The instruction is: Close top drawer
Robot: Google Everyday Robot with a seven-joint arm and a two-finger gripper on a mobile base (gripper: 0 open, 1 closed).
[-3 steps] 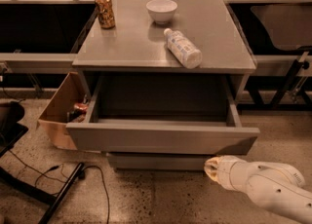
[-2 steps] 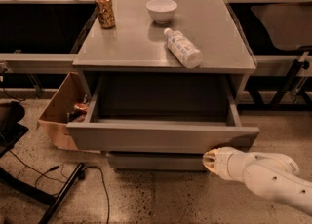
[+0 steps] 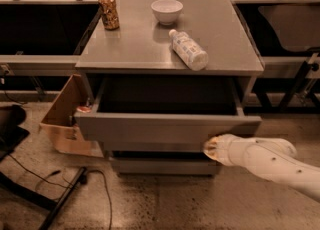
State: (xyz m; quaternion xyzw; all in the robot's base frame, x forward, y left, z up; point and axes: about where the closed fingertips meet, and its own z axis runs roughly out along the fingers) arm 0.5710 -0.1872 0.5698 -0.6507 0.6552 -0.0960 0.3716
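Next, my gripper lets go of the top drawer once its front panel is pushed back beneath the front edge of the cabinet top (image 3: 167, 109).
The top drawer (image 3: 165, 130) is a wide grey metal drawer, pulled out from the grey cabinet, its deep tray dark and open to view. Its flat front panel faces me. My gripper (image 3: 212, 148) is at the end of the white arm that comes in from the lower right. Its tip is at the lower right part of the drawer's front panel, touching it or very close. A narrower grey drawer front (image 3: 162, 166) sits below it.
On the cabinet top (image 3: 125, 49) stand a brown can (image 3: 109, 11), a white bowl (image 3: 167, 11) and a plastic bottle (image 3: 188, 50) lying on its side. A cardboard box (image 3: 65, 116) leans at the cabinet's left. Cables and a black base lie on the floor at left.
The arm has moved left and up, bringing the gripper from below the drawer's right corner to its front panel. The drawer has moved partway in.
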